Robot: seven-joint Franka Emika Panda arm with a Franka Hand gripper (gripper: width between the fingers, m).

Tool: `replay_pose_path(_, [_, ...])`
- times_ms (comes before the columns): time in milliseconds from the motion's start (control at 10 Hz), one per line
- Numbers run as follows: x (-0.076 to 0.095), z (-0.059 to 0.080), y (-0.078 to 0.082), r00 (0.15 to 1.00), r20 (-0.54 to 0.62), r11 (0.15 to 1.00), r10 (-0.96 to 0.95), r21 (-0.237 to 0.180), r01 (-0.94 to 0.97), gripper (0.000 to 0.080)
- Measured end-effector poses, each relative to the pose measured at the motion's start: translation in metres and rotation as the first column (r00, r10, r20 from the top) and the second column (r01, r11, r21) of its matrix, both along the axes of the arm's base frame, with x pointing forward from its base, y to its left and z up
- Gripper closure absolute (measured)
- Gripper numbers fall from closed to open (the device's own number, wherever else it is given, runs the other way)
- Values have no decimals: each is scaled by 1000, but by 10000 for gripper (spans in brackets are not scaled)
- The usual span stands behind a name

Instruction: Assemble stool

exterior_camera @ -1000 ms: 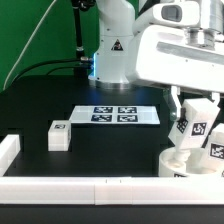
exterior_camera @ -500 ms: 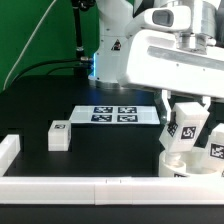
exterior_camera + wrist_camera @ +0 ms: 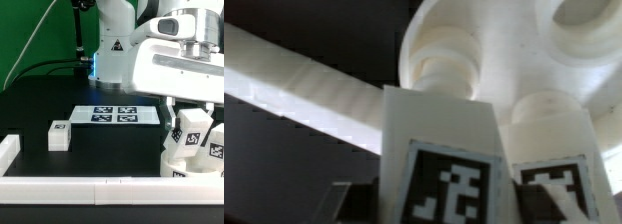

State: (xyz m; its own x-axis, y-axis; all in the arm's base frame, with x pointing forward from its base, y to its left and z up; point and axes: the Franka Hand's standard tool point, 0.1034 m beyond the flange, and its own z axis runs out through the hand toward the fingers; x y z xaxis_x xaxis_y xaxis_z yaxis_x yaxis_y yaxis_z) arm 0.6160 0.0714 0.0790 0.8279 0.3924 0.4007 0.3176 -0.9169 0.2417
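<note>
The held leg will be released upright at the white seat's edge (image 3: 159, 160) facing the loose leg.
The round white seat (image 3: 183, 165) lies at the exterior view's right, by the front border bar. My gripper (image 3: 190, 124) is shut on a white block leg (image 3: 191, 131) with a tag, holding it upright on the seat. A second tagged leg (image 3: 215, 142) stands on the seat just beside it. A third leg (image 3: 58, 135) lies loose on the table at the exterior view's left. In the wrist view the held leg (image 3: 446, 160) fills the middle between my gripper's (image 3: 446, 208) fingers, with the second leg (image 3: 557, 170) beside it and the seat (image 3: 491, 50) beyond.
The marker board (image 3: 115, 115) lies mid-table before the arm's base. A long white border bar (image 3: 90, 187) runs along the front, with a short bar (image 3: 8, 152) at the exterior view's left. The border bar also shows in the wrist view (image 3: 304, 85).
My wrist has moved slightly over the seat with the leg held in it; the leg's tag shifted slightly. The loose leg and the seat have stayed put.
</note>
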Motion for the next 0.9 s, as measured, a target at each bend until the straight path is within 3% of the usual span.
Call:
replay_pose_path(500, [-1, -8, -21, 1000, -6, 1000, -19, 4, 19, 476])
replay_pose_path(900, [1, -7, -33, 999, -2, 999, -37, 34, 37, 476])
